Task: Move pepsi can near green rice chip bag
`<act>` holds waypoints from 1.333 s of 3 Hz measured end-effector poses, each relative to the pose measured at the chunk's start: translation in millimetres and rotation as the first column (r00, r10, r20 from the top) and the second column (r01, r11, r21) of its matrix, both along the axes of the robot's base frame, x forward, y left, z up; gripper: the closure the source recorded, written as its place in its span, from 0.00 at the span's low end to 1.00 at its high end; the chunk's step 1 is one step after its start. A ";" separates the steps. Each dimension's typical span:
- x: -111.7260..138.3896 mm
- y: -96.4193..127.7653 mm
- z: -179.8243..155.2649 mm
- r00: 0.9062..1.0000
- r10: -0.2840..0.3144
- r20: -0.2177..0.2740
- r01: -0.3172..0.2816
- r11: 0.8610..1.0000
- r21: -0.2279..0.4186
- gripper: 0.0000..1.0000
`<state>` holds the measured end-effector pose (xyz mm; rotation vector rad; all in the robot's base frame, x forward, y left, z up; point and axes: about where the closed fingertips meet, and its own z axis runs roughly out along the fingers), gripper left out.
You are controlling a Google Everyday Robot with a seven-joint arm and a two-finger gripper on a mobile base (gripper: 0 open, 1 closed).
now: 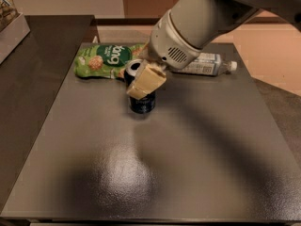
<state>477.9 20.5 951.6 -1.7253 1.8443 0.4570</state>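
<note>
The pepsi can, now upright just in front of the bag, will go down on the table (pixel 124 97) against the front of the green rice chip bag, set there by my gripper.
The pepsi can (pixel 141 102) is dark with a silver top and is held upright just above the dark table (pixel 150 164), just in front of the green rice chip bag (pixel 106 60). The bag lies flat at the back left of the table. My gripper (pixel 143 79) comes in from the upper right and is shut on the can's upper part; one tan finger (pixel 146 80) covers the can's front and the other is hidden behind it. The can's base is close to the table.
A clear plastic bottle with a white label (pixel 207 64) lies on its side at the back right, partly behind my arm (pixel 197 22). A lower dark counter (pixel 37 60) runs along the left. A tray's corner (pixel 11 29) shows at the far left.
</note>
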 end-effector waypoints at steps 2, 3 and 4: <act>39.4 39.7 -27.1 1.000 0.015 -0.016 -0.015 0.999 -0.032 1.00; 58.2 48.7 -33.7 1.000 0.005 -0.028 -0.006 0.999 -0.033 1.00; 75.2 53.8 -32.9 1.000 -0.010 -0.025 0.009 1.000 -0.026 1.00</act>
